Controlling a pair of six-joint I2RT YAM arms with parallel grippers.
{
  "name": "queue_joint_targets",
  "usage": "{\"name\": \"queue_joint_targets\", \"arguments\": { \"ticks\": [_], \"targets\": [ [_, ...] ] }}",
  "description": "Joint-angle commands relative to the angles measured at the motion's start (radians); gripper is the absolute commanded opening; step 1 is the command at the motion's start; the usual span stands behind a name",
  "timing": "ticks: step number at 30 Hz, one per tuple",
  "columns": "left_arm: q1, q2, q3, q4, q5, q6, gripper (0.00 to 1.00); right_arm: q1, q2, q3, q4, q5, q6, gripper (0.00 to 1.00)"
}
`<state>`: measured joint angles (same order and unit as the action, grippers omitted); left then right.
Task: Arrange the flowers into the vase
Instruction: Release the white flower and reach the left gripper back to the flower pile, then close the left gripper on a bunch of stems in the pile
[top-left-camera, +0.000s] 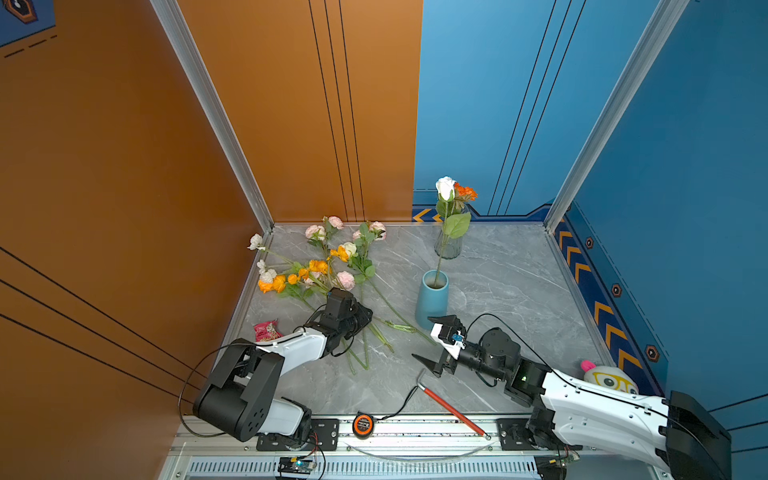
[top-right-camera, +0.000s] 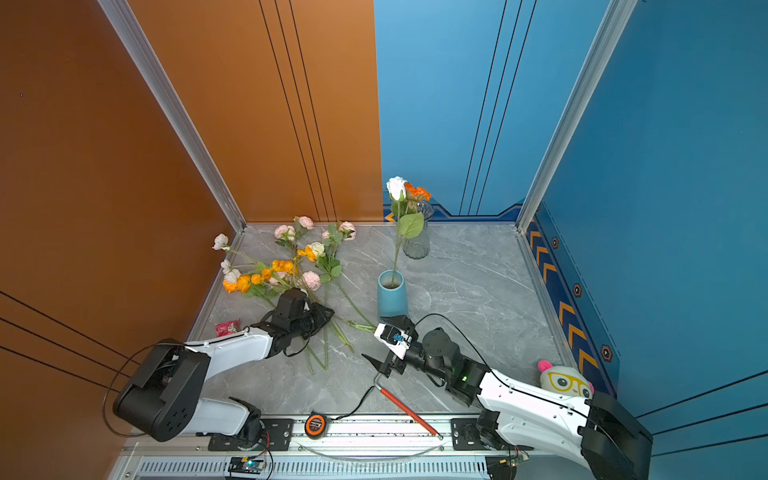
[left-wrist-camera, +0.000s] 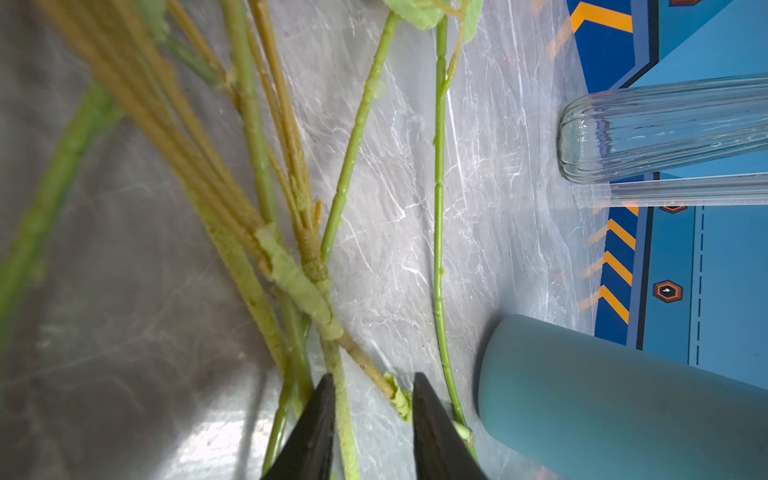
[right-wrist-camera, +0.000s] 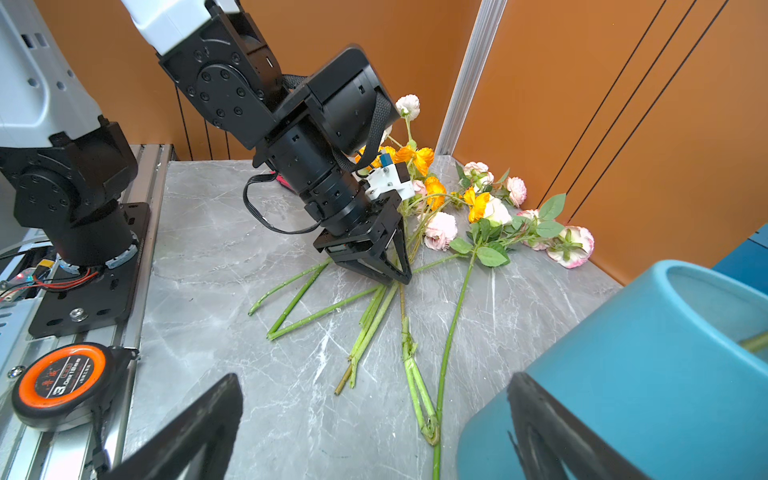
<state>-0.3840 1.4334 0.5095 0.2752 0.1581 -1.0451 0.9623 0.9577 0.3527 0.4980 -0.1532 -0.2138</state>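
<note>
The robot's right gripper should close on the lower stem (top-left-camera: 385, 322) (right-wrist-camera: 407, 336) of the heap's orange flower that points toward the blue vase, just below the left gripper's fingers.
The flowers (top-left-camera: 320, 266) (top-right-camera: 286, 266) lie in a loose heap at the table's back left, with pink, cream and orange blooms and their green stems (left-wrist-camera: 291, 249) fanning toward the front. My left gripper (left-wrist-camera: 374, 382) (right-wrist-camera: 399, 278) points down into the stems, open a little. One stem runs between its fingers without being clamped. The blue vase (top-left-camera: 431, 303) (top-right-camera: 392, 299) (right-wrist-camera: 644, 374) stands mid-table and holds a white rose (top-left-camera: 445, 188). Just in front of the vase, my right gripper (top-left-camera: 432, 340) (top-right-camera: 384, 340) (right-wrist-camera: 374, 376) is wide open and empty, one finger beside the vase wall.
A clear glass vase (top-left-camera: 449, 245) (left-wrist-camera: 665, 133) with an orange flower (top-left-camera: 465, 191) stands behind the blue one. A pink packet (top-left-camera: 267, 331) lies front left and a red-handled tool (top-left-camera: 453, 411) near the front. A tape measure (top-left-camera: 363, 424) sits on the rail and a plush toy (top-left-camera: 611, 380) at right.
</note>
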Motion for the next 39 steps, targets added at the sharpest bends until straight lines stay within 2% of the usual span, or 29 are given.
{"name": "queue_joint_targets", "arguments": {
  "ticks": [1,8,13,16,23,29,31,34,37,39],
  "targets": [
    [0.01,0.035,-0.012,0.069,-0.021,-0.007,0.35,0.003,0.013,0.028,-0.001,0.0,-0.014,1.0],
    [0.004,0.078,-0.018,0.075,-0.069,-0.056,0.35,0.002,0.016,0.029,-0.002,-0.002,-0.014,1.0],
    [0.007,0.093,-0.061,0.143,-0.118,-0.101,0.36,0.003,0.021,0.031,-0.001,-0.003,-0.015,1.0],
    [0.007,0.106,-0.075,0.181,-0.134,-0.119,0.24,0.003,0.027,0.032,-0.001,-0.005,-0.014,1.0],
    [0.001,0.073,-0.082,0.181,-0.115,-0.104,0.11,0.002,0.026,0.032,-0.002,-0.004,-0.016,1.0],
    [0.002,-0.001,-0.132,0.166,-0.106,-0.099,0.08,0.003,0.024,0.032,-0.002,-0.005,-0.016,1.0],
    [0.0,-0.026,-0.136,0.146,-0.099,-0.078,0.0,0.003,0.024,0.032,-0.004,-0.007,-0.015,1.0],
    [-0.005,-0.076,-0.12,0.062,-0.092,-0.033,0.0,0.003,0.025,0.033,-0.003,-0.008,-0.015,1.0],
    [-0.011,-0.139,-0.087,-0.076,-0.112,0.037,0.02,0.003,0.027,0.035,-0.005,-0.01,-0.014,1.0],
    [-0.012,-0.179,-0.068,-0.171,-0.137,0.077,0.0,0.002,0.036,0.041,-0.009,-0.004,-0.01,1.0]
  ]
}}
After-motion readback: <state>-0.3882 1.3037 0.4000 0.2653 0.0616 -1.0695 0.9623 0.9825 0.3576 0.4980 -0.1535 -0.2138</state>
